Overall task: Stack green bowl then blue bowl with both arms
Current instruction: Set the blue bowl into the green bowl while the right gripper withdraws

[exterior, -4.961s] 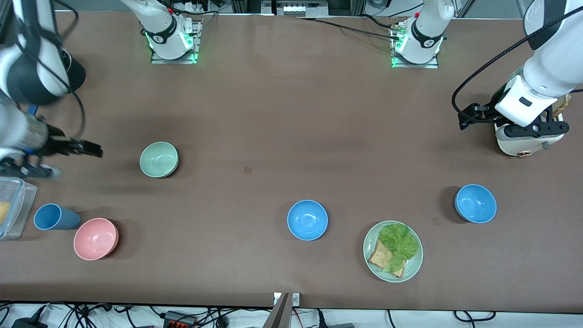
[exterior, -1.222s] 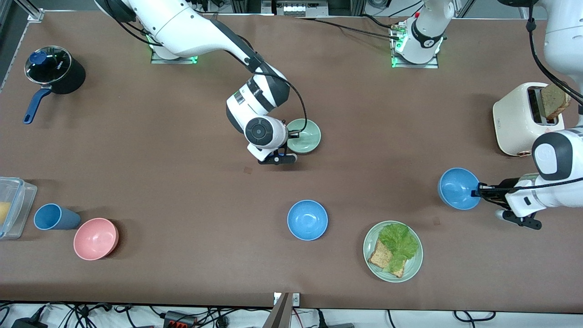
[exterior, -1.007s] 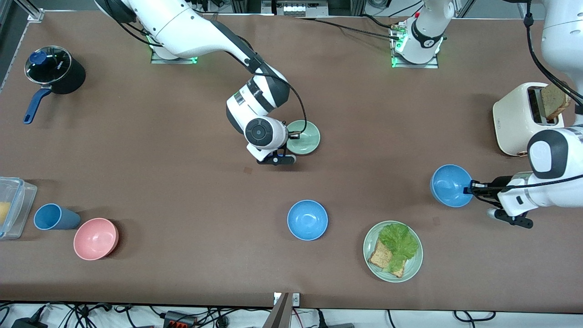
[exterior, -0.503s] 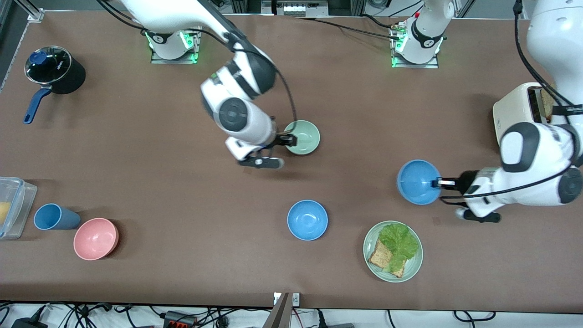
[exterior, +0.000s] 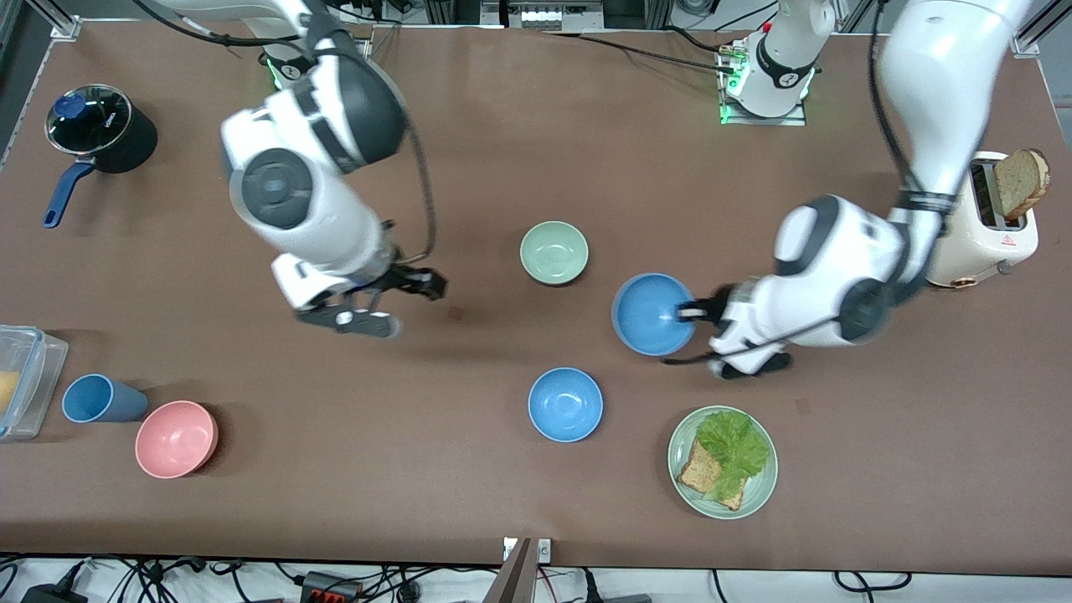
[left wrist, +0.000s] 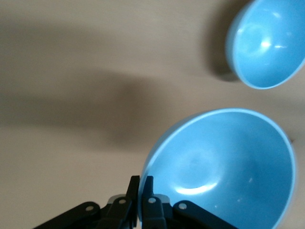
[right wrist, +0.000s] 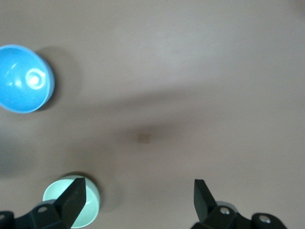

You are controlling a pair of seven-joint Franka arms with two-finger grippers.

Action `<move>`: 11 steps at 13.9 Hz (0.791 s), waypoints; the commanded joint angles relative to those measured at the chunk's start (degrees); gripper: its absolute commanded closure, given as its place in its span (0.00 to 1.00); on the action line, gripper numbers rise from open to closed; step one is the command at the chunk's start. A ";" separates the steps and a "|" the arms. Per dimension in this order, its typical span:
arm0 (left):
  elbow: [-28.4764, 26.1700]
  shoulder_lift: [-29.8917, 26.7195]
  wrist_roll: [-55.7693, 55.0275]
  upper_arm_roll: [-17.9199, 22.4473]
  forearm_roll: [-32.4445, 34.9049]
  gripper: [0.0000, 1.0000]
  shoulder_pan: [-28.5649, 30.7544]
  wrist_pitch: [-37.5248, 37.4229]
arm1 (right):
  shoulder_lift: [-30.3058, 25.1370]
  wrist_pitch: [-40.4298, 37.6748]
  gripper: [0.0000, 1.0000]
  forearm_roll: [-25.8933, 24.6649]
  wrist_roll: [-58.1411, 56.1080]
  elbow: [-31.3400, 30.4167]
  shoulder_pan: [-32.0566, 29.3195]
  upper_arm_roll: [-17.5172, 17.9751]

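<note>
My left gripper needs to let go of the blue bowl inside the empty green bowl (exterior: 554, 251) on the table.
The green bowl (exterior: 554, 253) sits upright and empty on the table's middle. My left gripper (exterior: 692, 314) is shut on the rim of a blue bowl (exterior: 651, 314) and holds it above the table, close beside the green bowl. In the left wrist view the fingers (left wrist: 141, 179) pinch that bowl's rim (left wrist: 224, 164). My right gripper (exterior: 423, 285) is open and empty, off toward the right arm's end from the green bowl. The right wrist view shows its spread fingers (right wrist: 138, 191) and part of the green bowl (right wrist: 91, 206).
A second blue bowl (exterior: 565, 404) rests nearer the front camera; it also shows in both wrist views (left wrist: 267, 43) (right wrist: 24, 78). Green plate with lettuce and toast (exterior: 758, 494), toaster (exterior: 988, 239), black pot (exterior: 100, 126), blue cup (exterior: 96, 399), pink bowl (exterior: 176, 438), clear container (exterior: 21, 377).
My right gripper has let go of the green bowl and pulled away toward the right arm's end. My left gripper has carried the blue bowl toward the green bowl. The green bowl has moved from the right arm's side to the table's middle.
</note>
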 commanded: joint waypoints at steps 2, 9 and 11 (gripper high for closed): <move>-12.71 -5.63 -7.99 -4.22 -0.59 1.00 1.01 11.00 | -1.36 -3.08 0.00 -0.20 -7.49 2.93 -10.47 0.81; -21.76 -7.74 -15.56 -5.11 -0.59 1.00 -6.46 22.52 | -8.30 -4.84 0.00 0.07 -26.74 0.65 -13.84 -10.43; -22.64 -7.74 -15.92 -4.85 -0.41 1.00 -8.56 22.69 | -11.55 -5.80 0.00 0.24 -30.25 -0.93 -16.81 -10.87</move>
